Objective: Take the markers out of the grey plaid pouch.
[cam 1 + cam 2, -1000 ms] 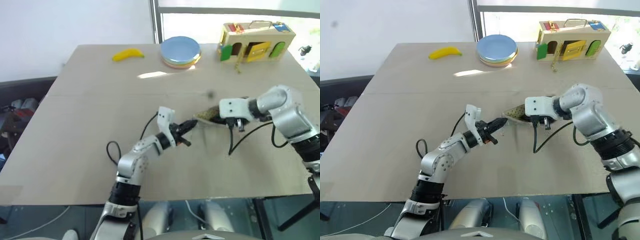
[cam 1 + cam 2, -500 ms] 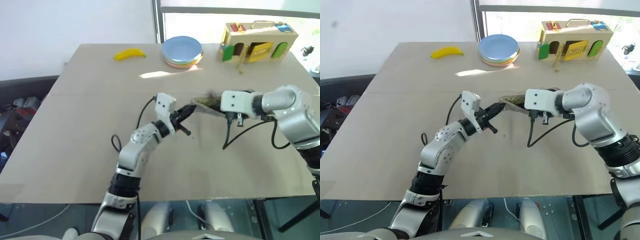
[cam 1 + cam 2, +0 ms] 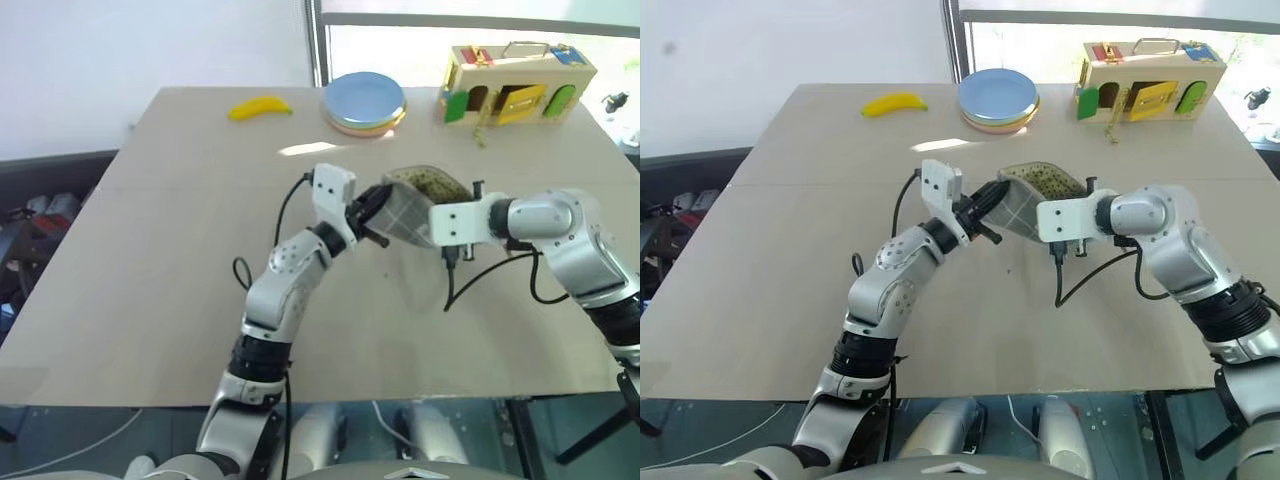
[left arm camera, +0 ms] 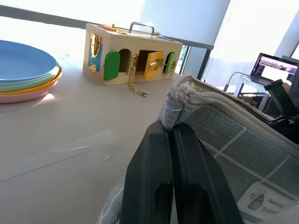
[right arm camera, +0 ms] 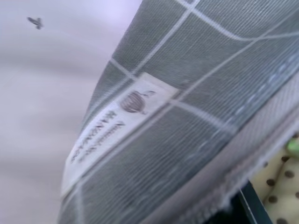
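Note:
Next, I release a marker from my right gripper on the table (image 3: 560, 282) between the wooden latch box and the table's near edge.
The grey plaid pouch (image 3: 408, 208) hangs above the table between my two grippers, with its open mouth and olive dotted lining (image 3: 426, 184) turned up. My left gripper (image 3: 372, 206) is shut on the pouch's zip edge; the left wrist view shows the black fingers (image 4: 154, 154) pinched on the rim (image 4: 187, 89). Inside the mouth of the pouch my right gripper (image 3: 436, 210) is shut on a marker, its fingertips covered by the fabric. The right wrist view has the plaid side with a sewn label (image 5: 117, 123) close up. The markers are hidden inside the pouch.
At the far end of the table (image 3: 160, 300) lie a yellow banana (image 3: 259, 107), a stack of plates (image 3: 365, 102) and a wooden latch box (image 3: 518, 82). Cables hang from both wrists over the table's middle.
Both grippers have lifted the pouch off the table. It has turned from lying flat to hanging with its mouth up and its plaid side toward me. The left hand rose most.

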